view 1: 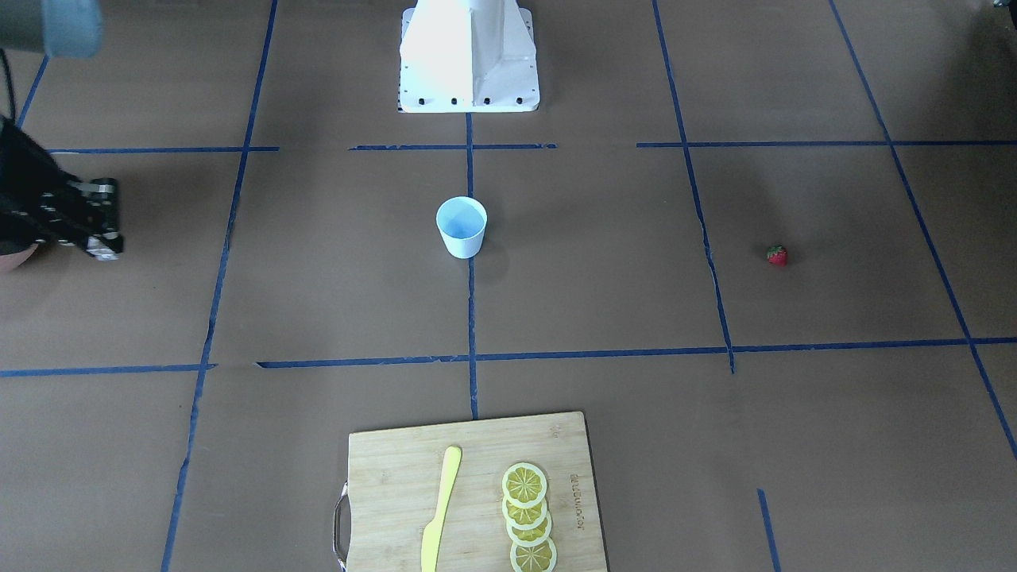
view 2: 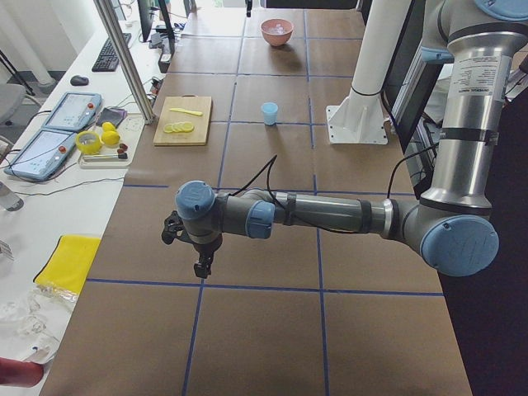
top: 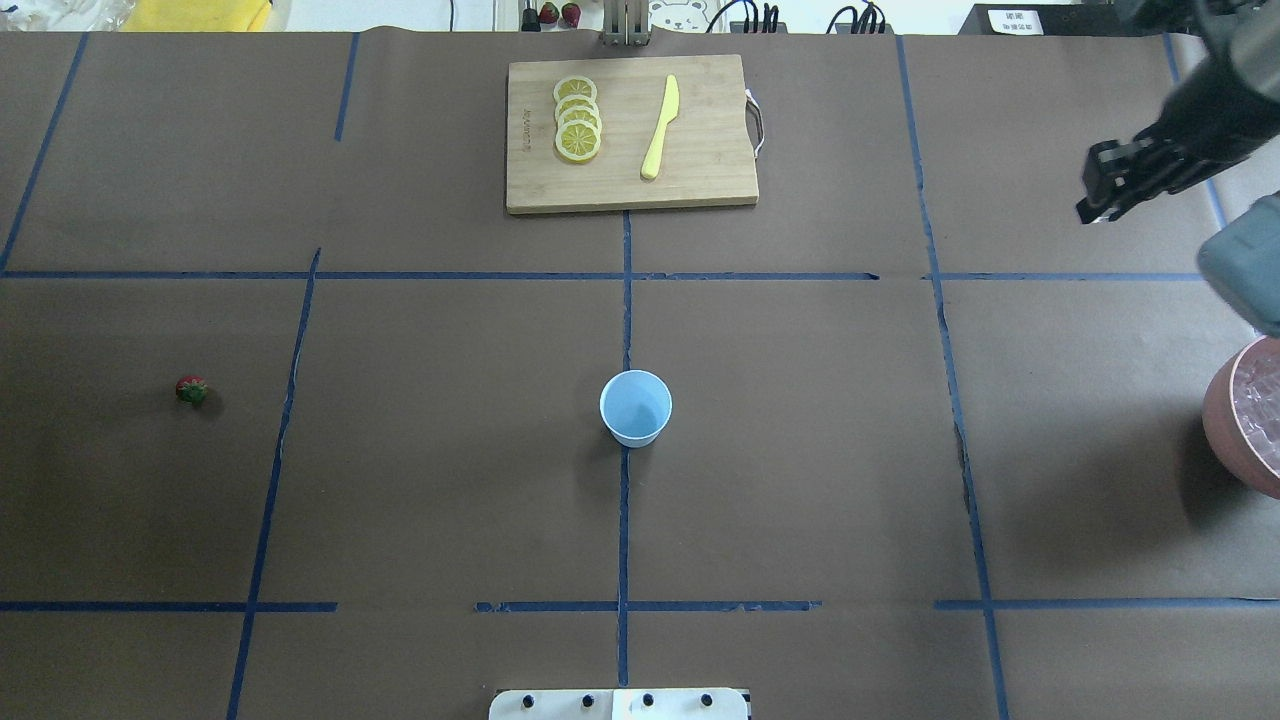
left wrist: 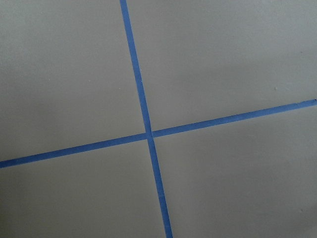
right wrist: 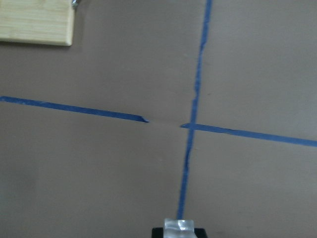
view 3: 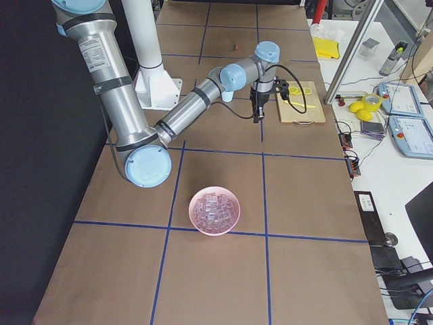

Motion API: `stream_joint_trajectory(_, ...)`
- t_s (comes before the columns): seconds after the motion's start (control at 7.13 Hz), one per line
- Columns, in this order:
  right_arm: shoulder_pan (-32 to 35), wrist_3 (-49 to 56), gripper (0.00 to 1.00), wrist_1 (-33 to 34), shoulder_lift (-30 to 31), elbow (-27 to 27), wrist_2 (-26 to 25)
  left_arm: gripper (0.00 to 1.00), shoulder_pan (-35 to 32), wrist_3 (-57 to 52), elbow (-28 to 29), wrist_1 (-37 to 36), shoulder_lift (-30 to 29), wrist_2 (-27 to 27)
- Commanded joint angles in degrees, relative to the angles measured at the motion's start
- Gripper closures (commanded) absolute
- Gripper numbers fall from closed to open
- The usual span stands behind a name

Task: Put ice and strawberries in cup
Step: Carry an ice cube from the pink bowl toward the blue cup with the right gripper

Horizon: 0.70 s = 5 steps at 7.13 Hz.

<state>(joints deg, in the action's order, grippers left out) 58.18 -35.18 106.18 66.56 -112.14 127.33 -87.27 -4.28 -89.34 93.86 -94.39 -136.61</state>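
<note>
My right gripper should release the ice cube inside the pale-blue cup [view 1: 462, 224], so that it comes to rest on the bottom of the cup.
The pale-blue cup [top: 636, 407] stands upright at the table's middle, also seen in the front view as the cup [view 1: 461, 226]. A tiny red strawberry [top: 191, 390] lies alone far to the left. Ice [view 3: 214, 208] fills a pinkish bowl [top: 1225, 440] at the right edge. My right gripper [top: 1100, 192] hovers beyond the bowl, well right of the cup. In the right wrist view a glassy ice cube [right wrist: 179, 225] sits pinched at its tip. My left gripper [view 2: 200, 266] hangs over bare table near the left end; I cannot tell whether it is open or shut.
A wooden cutting board [top: 620, 190] at the far middle carries lemon slices [top: 577, 120] and a yellow knife [top: 660, 128]. The robot base [view 1: 469, 63] stands behind the cup. Blue tape lines grid the brown table.
</note>
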Motion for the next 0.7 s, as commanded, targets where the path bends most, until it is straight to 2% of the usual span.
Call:
stream_joint_trajectory(0.0, -13.3, -16.4, 0.99, -0.2, -7.4, 0.5, -6.6, 0.00, 0.0, 0.0, 0.0, 0.0, 0.0, 0.0)
stream_joint_trajectory(0.28, -21.0, -24.0, 0.99, -0.3, -11.7, 1.3, -11.3, 0.00, 0.0, 0.0, 0.0, 0.0, 0.3, 0.0)
stream_joint_trajectory(0.56, -26.2, -28.6, 0.99, -0.3, -18.4, 6.7, -15.0, 0.00, 0.0, 0.0, 0.0, 0.0, 0.3, 0.0)
